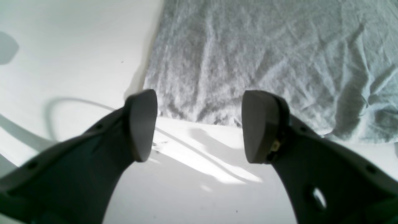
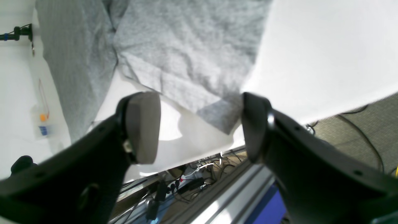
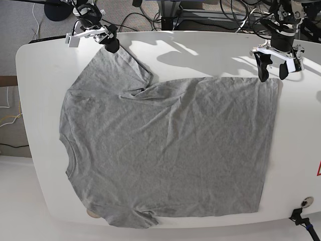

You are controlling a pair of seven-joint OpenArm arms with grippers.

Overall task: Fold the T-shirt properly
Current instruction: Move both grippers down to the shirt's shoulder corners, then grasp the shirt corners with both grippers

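Note:
I need to close my left gripper on the near corner of the T-shirt's hem (image 3: 269, 82) (image 1: 184, 112), so that it gathers the cloth there between its fingers.
The heather-grey T-shirt (image 3: 165, 150) lies spread flat and wrinkled on the white table (image 3: 200, 50), plain side up, neck to my right and hem to my left. My left gripper (image 3: 271, 75) hangs open just past the hem's near corner. In the left wrist view that corner of the T-shirt (image 1: 264, 62) lies just beyond the left gripper (image 1: 199, 124), with the cloth's edge and bare table between the fingers. My right gripper (image 3: 106, 40) is open at the tip of the near sleeve. In the right wrist view the sleeve (image 2: 186, 62) reaches between the fingers of the right gripper (image 2: 199, 124), ungripped.
The table's near edge runs close behind both grippers, with cables (image 3: 150, 15) on the floor beyond it. Under that edge the right wrist view shows an aluminium rail (image 2: 230, 193) and more wiring. A small black clamp (image 3: 301, 217) sits at the table's far corner on the hem's side.

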